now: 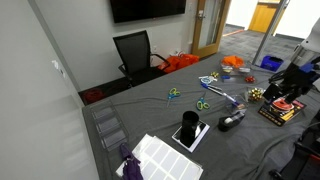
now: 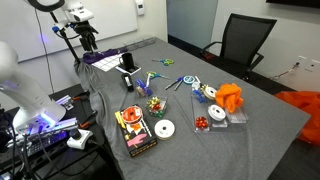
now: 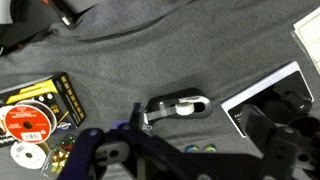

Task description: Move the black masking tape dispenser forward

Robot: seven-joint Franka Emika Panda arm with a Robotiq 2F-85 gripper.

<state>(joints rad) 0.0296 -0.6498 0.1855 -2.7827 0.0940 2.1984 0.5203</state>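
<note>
Next, my gripper closes across the long sides of the black masking tape dispenser, so that the dispenser's pale roll (image 1: pixel 232 121) (image 3: pixel 184 109) is between its fingers.
The black masking tape dispenser (image 3: pixel 178 107) lies flat on the grey cloth, low and elongated, with a pale roll at one end. It shows in both exterior views (image 1: pixel 232 121) (image 2: pixel 128 84). My gripper (image 3: pixel 190 160) hangs well above the table. Its dark fingers are spread wide at the bottom of the wrist view, with nothing between them. The dispenser lies just beyond the fingertips in that view, apart from them. In the exterior views the gripper (image 1: pixel 291 86) (image 2: pixel 88 42) is raised off the table.
A taller round black holder on a white pad (image 3: pixel 275 100) (image 1: pixel 190 129) stands beside the dispenser. A flat black box with red and gold items (image 3: pixel 35 112) (image 1: pixel 279 110) (image 2: pixel 135 132) lies on its other side. Scissors (image 1: pixel 203 104) and small items are scattered about.
</note>
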